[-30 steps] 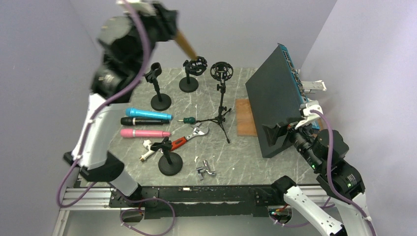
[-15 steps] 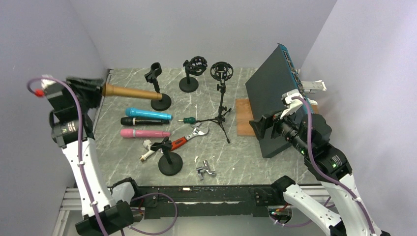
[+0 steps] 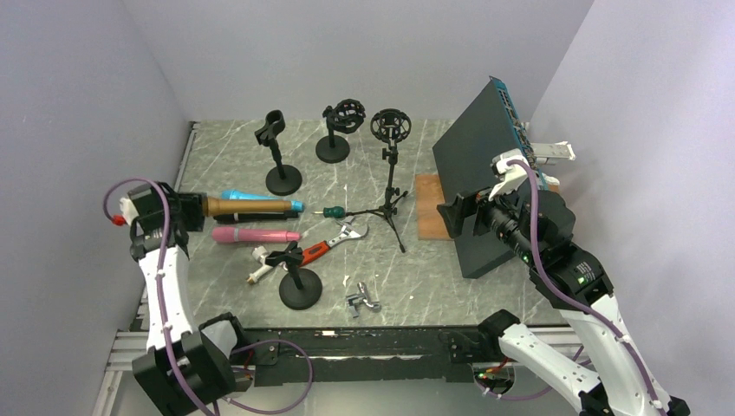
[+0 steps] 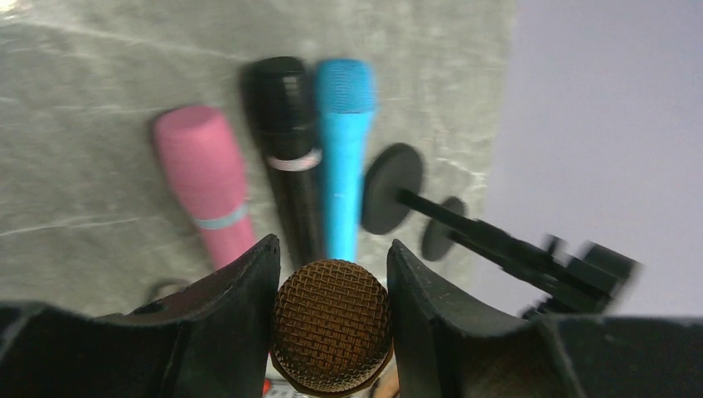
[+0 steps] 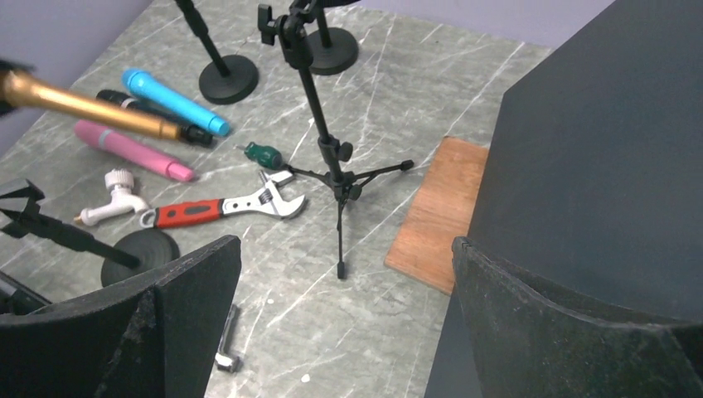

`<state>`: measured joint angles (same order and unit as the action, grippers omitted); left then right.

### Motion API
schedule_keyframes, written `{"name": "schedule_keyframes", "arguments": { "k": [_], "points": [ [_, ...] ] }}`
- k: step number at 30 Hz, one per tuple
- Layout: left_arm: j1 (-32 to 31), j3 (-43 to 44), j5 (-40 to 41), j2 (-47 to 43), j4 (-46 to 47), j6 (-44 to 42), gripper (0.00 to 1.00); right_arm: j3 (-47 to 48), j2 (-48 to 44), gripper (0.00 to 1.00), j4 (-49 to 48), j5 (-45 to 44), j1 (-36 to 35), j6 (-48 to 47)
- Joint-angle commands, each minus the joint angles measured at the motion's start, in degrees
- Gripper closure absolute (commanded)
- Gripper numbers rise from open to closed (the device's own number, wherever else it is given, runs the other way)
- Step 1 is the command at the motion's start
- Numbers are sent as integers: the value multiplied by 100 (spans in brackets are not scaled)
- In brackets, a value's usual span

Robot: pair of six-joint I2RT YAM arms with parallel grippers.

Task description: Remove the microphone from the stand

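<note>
I should set the gold microphone down with my left gripper and let go of it on the table (image 3: 253, 227) (image 4: 263, 219) between the black and pink microphones.
My left gripper (image 3: 196, 208) is shut on the head end of a gold microphone (image 3: 247, 206), holding it level and low over the left side of the table. In the left wrist view its mesh head (image 4: 332, 325) sits tight between my fingers. It also shows in the right wrist view (image 5: 83, 106). All stands are bare: a clip stand (image 3: 280, 160), a shock-mount stand (image 3: 336, 128), a tripod stand (image 3: 390, 173) and a near clip stand (image 3: 299, 282). My right gripper (image 3: 456, 217) is open and empty, in the air beside the black box.
Blue (image 4: 344, 141), black (image 4: 290, 141) and pink (image 4: 203, 182) microphones lie side by side under the gold one. A red-handled wrench (image 3: 334, 243), green screwdriver (image 3: 331, 211), white faucet (image 3: 258, 264), metal fitting (image 3: 362, 299), wood board (image 3: 431, 206) and tilted black box (image 3: 485, 173) are on the table.
My left arm swung from high at the back down to the left, bringing the gold microphone low over the row of microphones. My right gripper shifted slightly left.
</note>
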<state>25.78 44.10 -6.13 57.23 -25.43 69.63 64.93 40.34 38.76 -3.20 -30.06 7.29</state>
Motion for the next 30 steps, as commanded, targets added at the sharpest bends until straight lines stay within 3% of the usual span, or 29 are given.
{"name": "schedule_keyframes", "arguments": {
  "k": [1,9,20,23,30],
  "points": [
    [-39,-344,323,384,856,99,100,139,-32,0,-395,-348,-7,114],
    [-57,-392,46,1520,1238,209,100,122,4,0,-400,-680,-10,105],
    [-64,664,67,2753,-197,-30,99,86,68,0,-427,-836,-1,61],
    [-56,904,-55,2974,-440,-257,82,102,154,0,-459,-777,-7,45],
    [-64,1612,338,2954,-1085,-832,31,139,318,0,-523,-552,-11,-33]
  ]
}}
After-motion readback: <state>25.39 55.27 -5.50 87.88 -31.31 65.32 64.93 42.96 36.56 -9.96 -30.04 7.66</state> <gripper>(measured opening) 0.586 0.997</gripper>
